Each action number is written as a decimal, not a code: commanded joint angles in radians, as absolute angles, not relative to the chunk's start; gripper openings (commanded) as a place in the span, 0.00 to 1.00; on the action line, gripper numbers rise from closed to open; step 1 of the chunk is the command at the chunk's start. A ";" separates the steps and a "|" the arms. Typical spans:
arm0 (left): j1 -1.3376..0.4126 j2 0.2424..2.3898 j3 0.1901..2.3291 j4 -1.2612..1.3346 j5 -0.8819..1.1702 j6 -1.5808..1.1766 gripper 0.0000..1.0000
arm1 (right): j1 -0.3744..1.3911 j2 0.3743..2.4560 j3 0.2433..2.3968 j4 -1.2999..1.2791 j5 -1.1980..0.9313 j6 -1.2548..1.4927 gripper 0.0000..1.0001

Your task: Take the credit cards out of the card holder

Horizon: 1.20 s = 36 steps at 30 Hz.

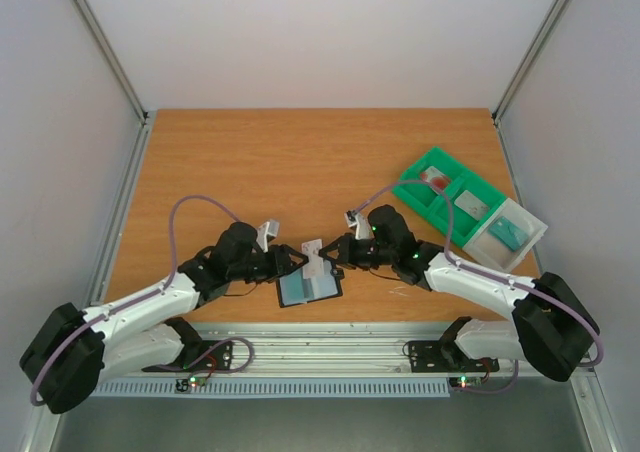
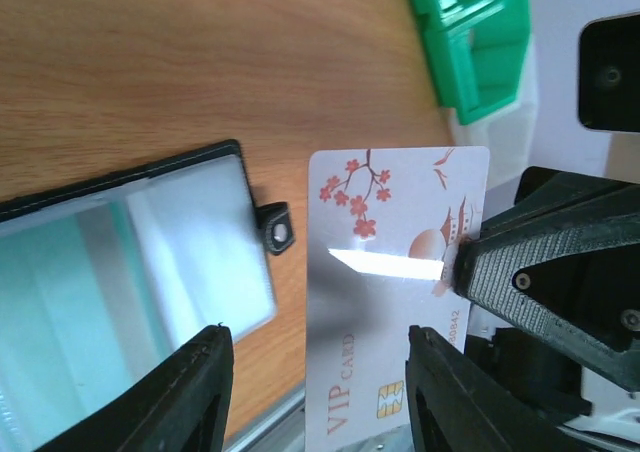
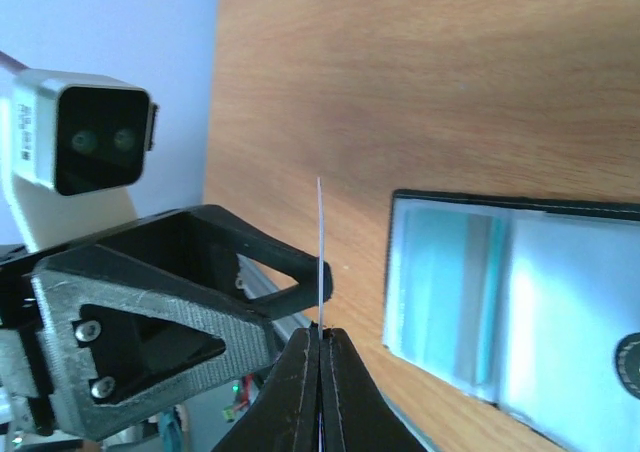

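My right gripper is holding the credit card by its long side, so next my left gripper takes the card before my right gripper grips the blossom end [image 2: 395,164].
The card holder [image 1: 308,288] lies open on the wood near the table's front edge, grey-blue inside up, also in the left wrist view [image 2: 120,272] and the right wrist view [image 3: 520,292]. One credit card [image 2: 395,302], pale with red blossoms and "VIP CARD", hangs above the table between the arms [image 1: 316,255]. My right gripper [image 3: 321,337] is shut on its edge; the card [image 3: 320,242] shows edge-on there. My left gripper [image 2: 318,342] is open, its fingers standing apart, the right one in front of the card's face without touching it.
A green compartment tray [image 1: 440,192] sits at the right with a red item [image 1: 435,179]; its white end section [image 1: 525,222] holds a teal item [image 1: 505,234]. The tray [image 2: 470,42] also shows in the left wrist view. A metal rail [image 1: 330,347] runs along the front edge.
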<state>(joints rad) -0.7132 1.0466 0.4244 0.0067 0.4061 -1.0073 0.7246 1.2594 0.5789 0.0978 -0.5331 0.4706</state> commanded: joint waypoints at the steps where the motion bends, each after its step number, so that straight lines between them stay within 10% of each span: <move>1: -0.716 0.993 0.390 0.124 0.433 -1.064 0.48 | 0.721 1.200 0.559 0.172 -0.561 0.542 0.01; 11: -0.716 0.972 0.335 0.315 0.489 -1.127 0.01 | 0.722 1.185 0.541 0.232 -0.601 0.553 0.01; 36: -0.732 0.888 0.441 0.013 0.742 -0.841 0.01 | 0.701 1.094 1.006 -0.749 -0.570 -0.146 0.40</move>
<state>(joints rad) -0.7177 0.8986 0.4007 0.1165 0.6415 -0.9428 0.7067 1.0863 0.9218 -0.5148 -0.5518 0.0647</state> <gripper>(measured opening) 0.008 0.384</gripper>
